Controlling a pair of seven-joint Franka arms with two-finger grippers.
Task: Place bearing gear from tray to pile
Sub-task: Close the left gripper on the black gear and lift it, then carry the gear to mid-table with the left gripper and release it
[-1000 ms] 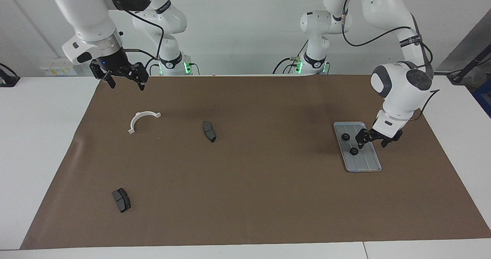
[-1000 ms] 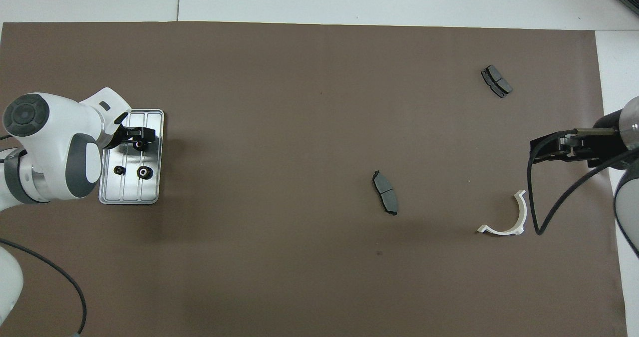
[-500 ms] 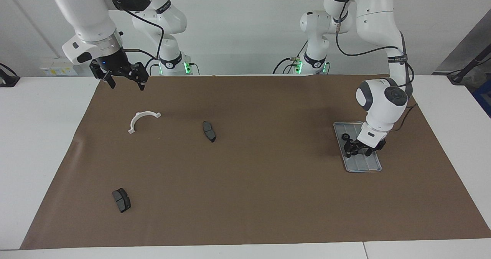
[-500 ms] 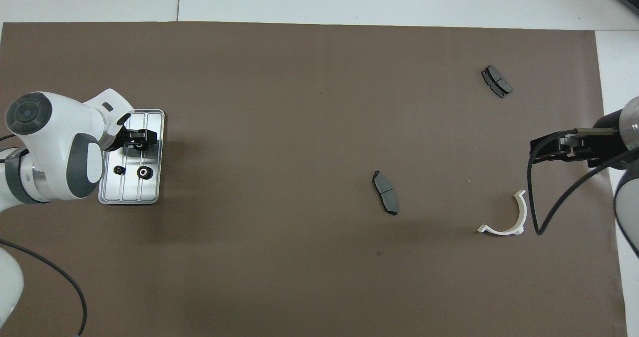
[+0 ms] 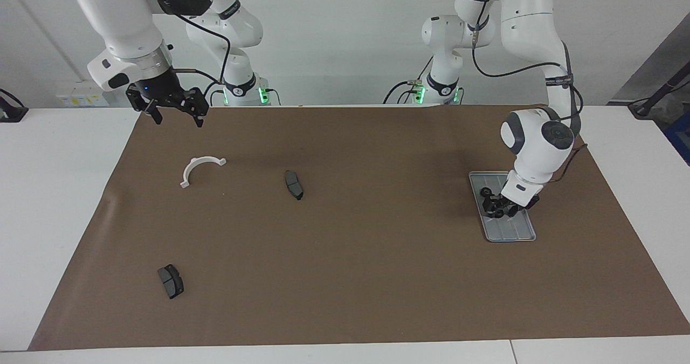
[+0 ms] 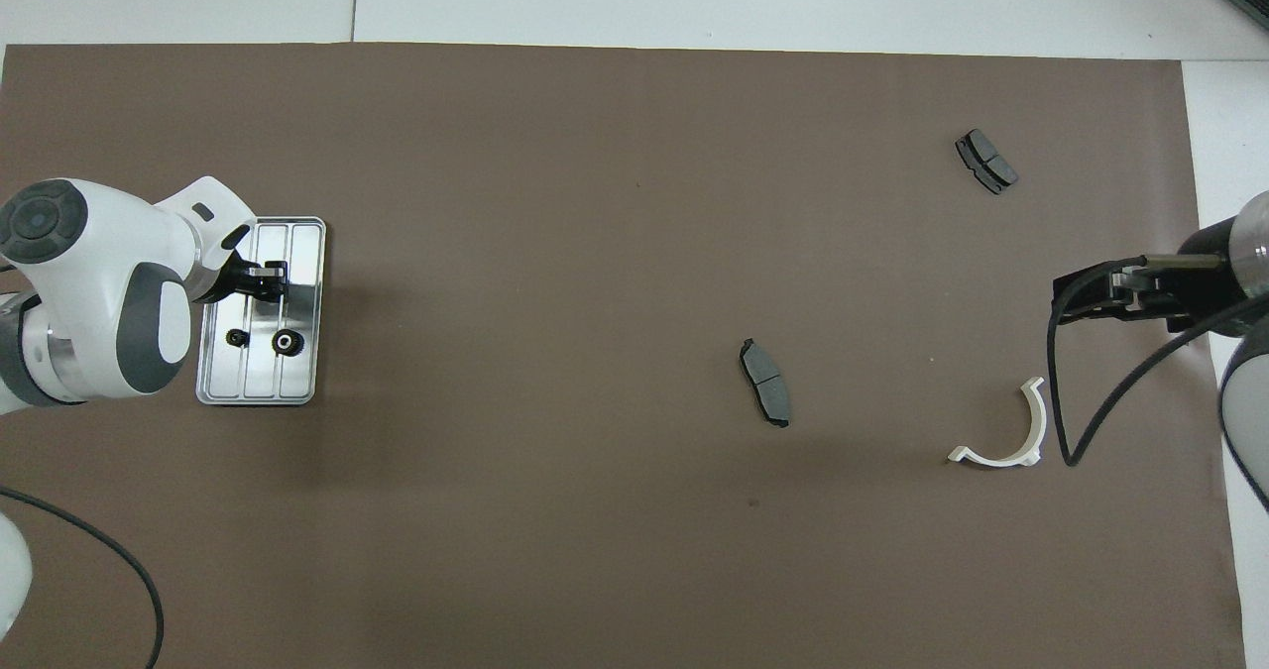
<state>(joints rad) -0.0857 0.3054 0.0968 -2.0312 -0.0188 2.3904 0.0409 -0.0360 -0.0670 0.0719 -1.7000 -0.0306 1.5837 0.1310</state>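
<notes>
My left gripper is to let go of the bearing gear, now down in the tray's middle, on bare mat [image 6: 595,337] between the tray and the nearer brake pad.
The silver-grey tray [image 5: 515,229] [image 6: 302,253] lies at the left arm's end of the brown mat. Small black bearing gears sit in it: one [image 5: 485,192] [image 6: 287,341] at the end nearer the robots and another [image 6: 236,338] beside it. My left gripper [image 5: 498,208] [image 6: 260,282] is down in the tray's middle, over the spot of a third gear, which it mostly hides. The pile is a white half-ring bracket [image 5: 200,169] [image 6: 1011,431] and two dark brake pads [image 5: 294,184] [image 5: 171,281] [image 6: 764,382] [image 6: 985,161], scattered toward the right arm's end.
My right gripper [image 5: 172,113] [image 6: 1091,297] waits open in the air by the middle of the mat's edge at the right arm's end, close to the bracket. The brown mat [image 5: 377,277] covers most of the white table.
My left gripper has shifted a little and partly closed its jaws at the tray's middle, over the gear there. The right arm and the pile have not moved.
</notes>
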